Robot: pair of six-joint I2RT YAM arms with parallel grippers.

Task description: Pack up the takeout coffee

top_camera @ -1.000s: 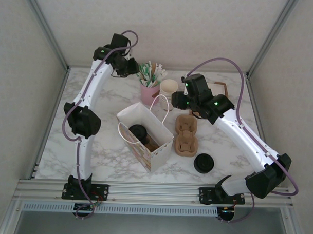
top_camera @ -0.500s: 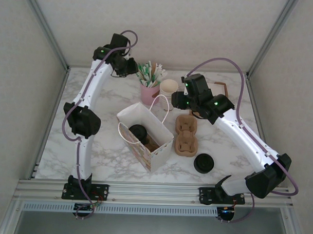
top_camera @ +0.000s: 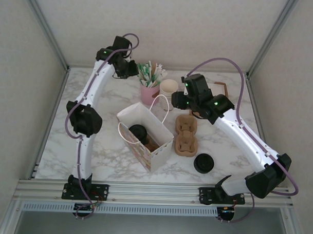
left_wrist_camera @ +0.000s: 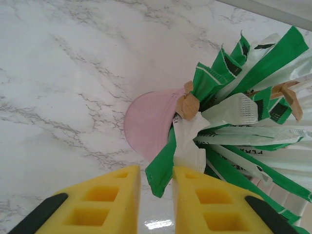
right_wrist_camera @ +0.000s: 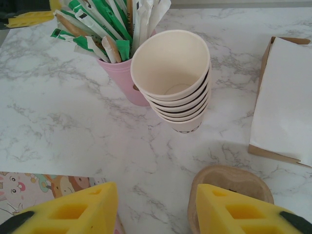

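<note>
The tip of the green sachet reaches between my left gripper's open fingers, so I will close them around the sachet's near end (left_wrist_camera: pixel 164 163) and pull it clear of the pink cup.
The takeout coffee (top_camera: pixel 138 131), a cup under a round black lid, stands inside the open white paper bag (top_camera: pixel 156 149) in the middle of the table. My left gripper (top_camera: pixel 128 70) (left_wrist_camera: pixel 156 171) hovers at the back beside the pink cup (left_wrist_camera: pixel 147 123) of sachets. Its yellow fingers stand a narrow gap apart, with the tip of a green sachet (left_wrist_camera: pixel 163 163) hanging between them. My right gripper (top_camera: pixel 178 101) (right_wrist_camera: pixel 156 194) is open over bare marble, just right of the bag and in front of the stack of lidless cups (right_wrist_camera: pixel 171 73).
A brown cardboard cup carrier (top_camera: pixel 186 134) (right_wrist_camera: pixel 228 179) lies right of the bag. A loose black lid sits near the front. A flat white and brown paper pack (right_wrist_camera: pixel 283 100) lies at the back right. The pink cup (top_camera: pixel 149 94) touches the cup stack (top_camera: pixel 169 87).
My left arm has shifted slightly to the right, toward the pink cup. The right arm, the bag and the coffee have not moved.
</note>
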